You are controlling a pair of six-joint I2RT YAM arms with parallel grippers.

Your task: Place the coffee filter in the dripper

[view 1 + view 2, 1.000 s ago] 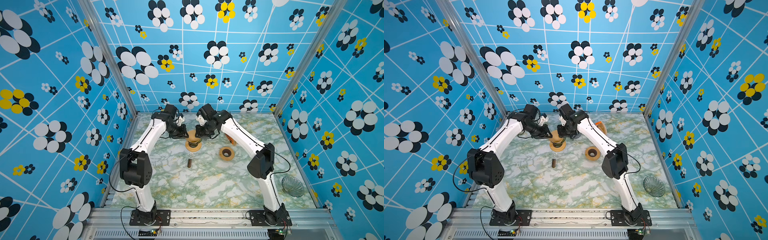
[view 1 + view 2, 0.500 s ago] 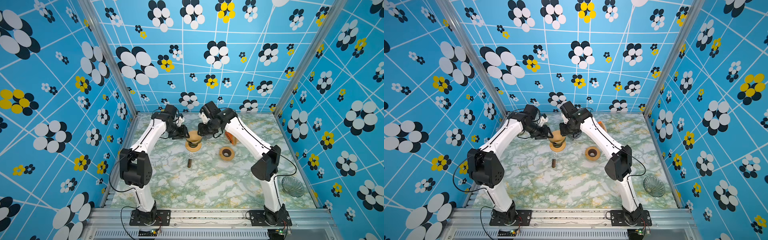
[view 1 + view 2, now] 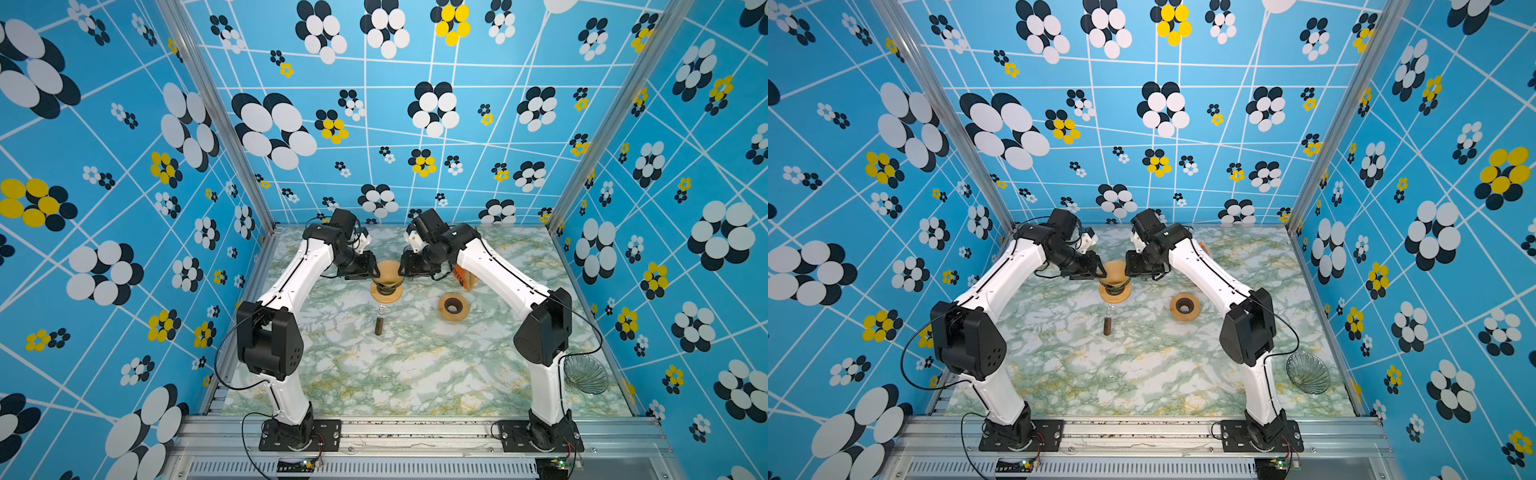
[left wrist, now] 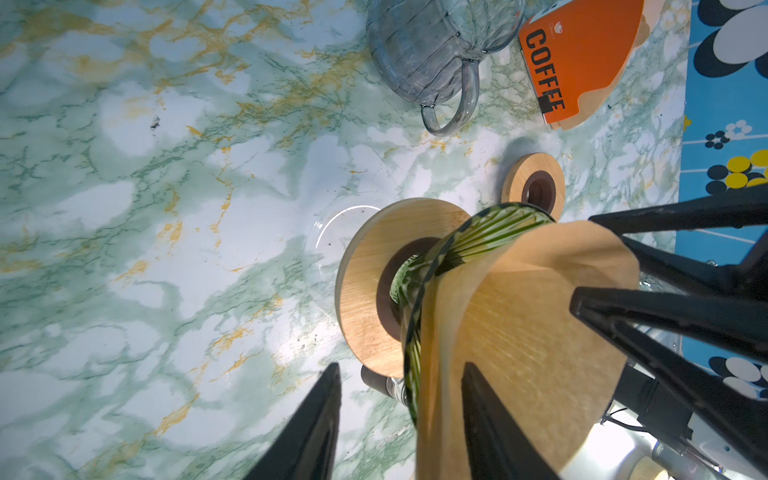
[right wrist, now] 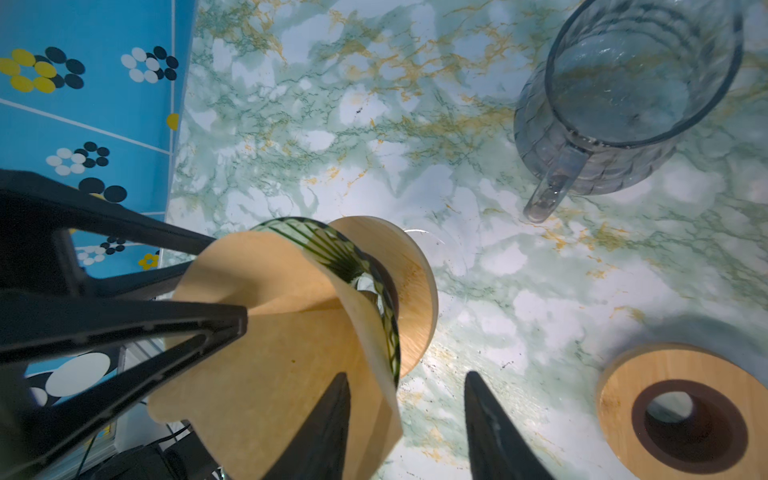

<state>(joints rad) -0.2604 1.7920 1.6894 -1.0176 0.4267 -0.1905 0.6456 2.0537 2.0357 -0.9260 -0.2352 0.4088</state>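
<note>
The edge of the coffee filter sticks up above the dripper's rim, so I will reach my right gripper deeper over the dripper's rim and pinch the filter against the dripper's glass (image 5: 391, 329).
The dripper (image 3: 387, 291) is a green ribbed glass cone (image 4: 478, 237) in a round wooden collar (image 5: 415, 291), standing at the back middle of the marble table in both top views. The brown paper coffee filter (image 4: 532, 332) (image 5: 270, 353) (image 3: 1113, 270) sits opened inside the cone and rises above its rim. My left gripper (image 4: 401, 368) (image 3: 372, 271) is open. One of its fingers is inside the filter and the other is outside the dripper. My right gripper (image 5: 406, 376) (image 3: 405, 270) is open at the opposite side in the same way. Neither pinches the paper.
A clear glass mug (image 5: 623, 104) (image 4: 428, 54) and an orange pack marked COFFEE (image 4: 577, 62) stand behind the dripper. A spare wooden ring (image 3: 453, 306) lies to its right. A small dark vial (image 3: 379, 326) lies in front of it. A ribbed glass cone (image 3: 585, 374) rests front right.
My right gripper has moved right, while my left has hardly moved at the filter's rim. The right arm's elbow has swung to the right. The filter stays in the dripper.
</note>
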